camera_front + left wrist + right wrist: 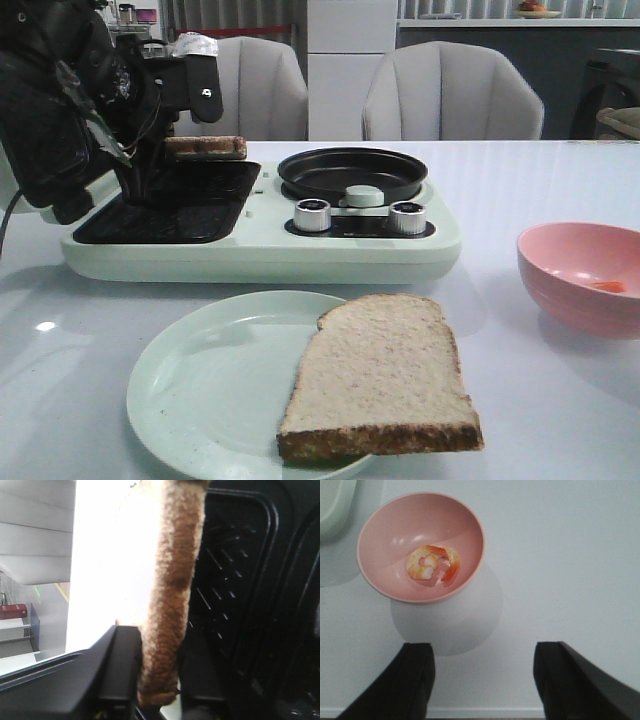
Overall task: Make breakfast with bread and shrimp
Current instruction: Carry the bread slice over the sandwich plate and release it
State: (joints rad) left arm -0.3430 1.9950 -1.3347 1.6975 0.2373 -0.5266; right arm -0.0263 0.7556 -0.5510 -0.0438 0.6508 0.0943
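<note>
Next, my right gripper grips the crust edge (450, 361) nearest the pink bowl of the slice of bread on the pale green plate.
One slice of bread (380, 375) lies flat on the pale green plate (190, 400) at the front, overhanging its right rim. My left gripper (157, 680) is shut on the crust edge of a second slice of bread (172, 580), holding it level over the black griddle tray (160, 210) of the cooker; in the front view this slice (207, 148) shows edge-on. Curled orange-pink shrimp (434, 563) lie in the pink bowl (420, 547) at the right. Above the table beside the bowl, my right gripper (482, 680) hangs open with nothing between its fingers.
The pale green cooker (260, 255) spans the middle of the table, with a round black pan (352, 172), a pale green knob (363, 195) and two silver dials (312, 214). The pink bowl (580, 275) stands near the table's right edge. Two grey chairs stand behind.
</note>
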